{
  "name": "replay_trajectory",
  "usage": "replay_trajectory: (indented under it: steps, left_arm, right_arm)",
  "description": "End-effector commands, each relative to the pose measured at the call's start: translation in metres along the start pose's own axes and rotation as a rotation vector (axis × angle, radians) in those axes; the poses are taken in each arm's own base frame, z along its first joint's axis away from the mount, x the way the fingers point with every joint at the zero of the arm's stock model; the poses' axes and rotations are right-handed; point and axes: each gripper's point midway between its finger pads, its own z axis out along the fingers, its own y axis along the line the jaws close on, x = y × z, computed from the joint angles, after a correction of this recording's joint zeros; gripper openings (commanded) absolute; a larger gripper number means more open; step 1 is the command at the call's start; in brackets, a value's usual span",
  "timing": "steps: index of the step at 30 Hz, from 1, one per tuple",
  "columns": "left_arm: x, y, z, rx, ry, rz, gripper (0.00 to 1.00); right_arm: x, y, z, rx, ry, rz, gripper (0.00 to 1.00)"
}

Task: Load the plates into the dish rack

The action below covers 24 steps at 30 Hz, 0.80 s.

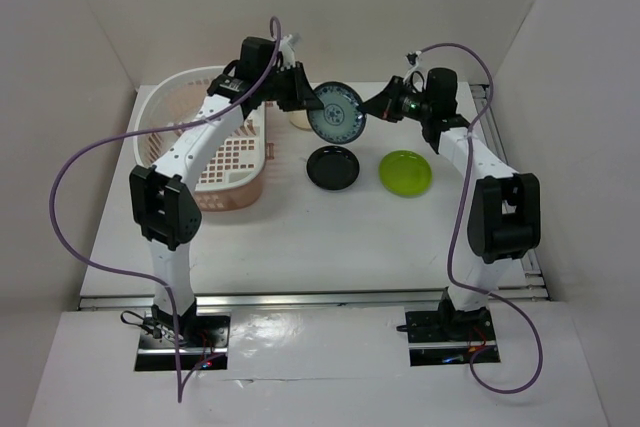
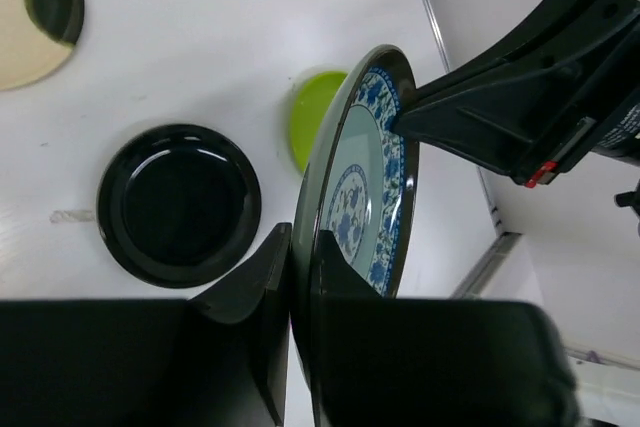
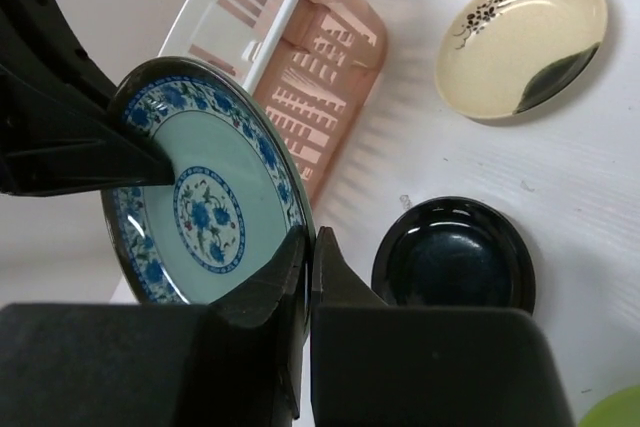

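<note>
The robot's left gripper needs to release the blue-patterned plate, now hanging on edge above the table, on edge in the dish rack's back corner (image 1: 182,104), away from the cream plate.
The blue-patterned plate (image 1: 334,113) hangs on edge above the table, held from both sides. My left gripper (image 1: 303,99) is shut on its left rim; the plate shows in the left wrist view (image 2: 362,187). My right gripper (image 1: 372,109) is shut on its right rim; the plate shows in the right wrist view (image 3: 200,202). The glossy black plate (image 1: 333,167) and the lime green plate (image 1: 405,172) lie flat on the table below. The cream plate (image 3: 522,42) lies near the dish rack (image 1: 215,162); in the top view it is mostly hidden behind the held plate.
White walls close in the table at the back and both sides. The dish rack's pinkish base (image 3: 320,77) stands just left of the held plate. A purple cable (image 1: 75,187) loops out from the left arm.
</note>
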Motion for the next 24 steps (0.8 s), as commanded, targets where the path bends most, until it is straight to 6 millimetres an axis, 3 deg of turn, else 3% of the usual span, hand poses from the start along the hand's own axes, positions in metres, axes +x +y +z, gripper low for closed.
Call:
replay_trajectory:
  steps: [1,2,3,4,5,7,8,11,12,13,14,19,20,21,22,24]
  left_arm:
    - [-0.009,0.002,0.000,-0.003,-0.021,0.024,0.00]
    - [-0.009,0.003,0.000,-0.003,-0.022,0.024,0.00]
    - [-0.008,0.006,0.000,-0.024,-0.020,0.019,0.00]
    - [-0.017,0.008,-0.009,-0.038,-0.047,0.020,0.00]
    - [-0.029,0.011,-0.020,-0.071,-0.092,0.025,0.00]
    - [-0.041,0.019,-0.036,-0.135,-0.136,0.019,0.00]
    - [-0.057,0.030,-0.050,-0.201,-0.195,0.015,0.00]
    - [-0.087,0.037,-0.094,-0.306,-0.314,0.022,0.00]
    - [-0.099,0.051,-0.111,-0.376,-0.372,0.012,0.00]
    - [-0.106,0.052,-0.129,-0.415,-0.412,0.037,0.00]
    - [-0.114,0.067,-0.148,-0.510,-0.462,0.046,0.00]
    - [-0.123,0.097,-0.204,-0.741,-0.555,0.109,0.00]
    - [-0.122,0.102,-0.205,-0.760,-0.562,0.121,0.00]
    - [-0.125,0.104,-0.218,-0.787,-0.588,0.131,0.00]
    - [-0.127,0.112,-0.228,-0.835,-0.612,0.140,0.00]
    - [-0.125,0.125,-0.231,-0.894,-0.618,0.211,0.00]
  right_arm:
    - [-0.035,0.038,0.001,-0.081,-0.078,-0.090,0.00]
    - [-0.036,0.036,0.002,-0.070,-0.085,-0.098,0.07]
    - [-0.033,0.030,0.004,-0.055,-0.078,-0.085,0.29]
    - [-0.033,0.030,0.004,-0.055,-0.078,-0.084,0.68]
    - [-0.037,0.025,0.005,-0.027,-0.099,-0.083,1.00]
    - [-0.039,0.020,0.005,0.011,-0.103,-0.065,1.00]
    - [-0.046,0.016,0.005,0.038,-0.130,-0.079,1.00]
    - [-0.058,-0.002,0.001,0.106,-0.154,-0.056,1.00]
    - [-0.059,-0.022,0.002,0.159,-0.162,-0.033,1.00]
    - [-0.057,-0.028,0.003,0.181,-0.150,-0.025,1.00]
    - [-0.059,-0.039,0.005,0.200,-0.154,-0.017,1.00]
    - [-0.055,-0.050,0.019,0.169,-0.151,0.028,1.00]
    - [-0.050,-0.048,0.025,0.153,-0.134,0.029,1.00]
    - [-0.053,-0.049,0.028,0.151,-0.137,0.026,1.00]
    - [-0.043,-0.051,0.036,0.144,-0.107,0.039,1.00]
    - [-0.038,-0.050,0.042,0.131,-0.090,0.041,1.00]
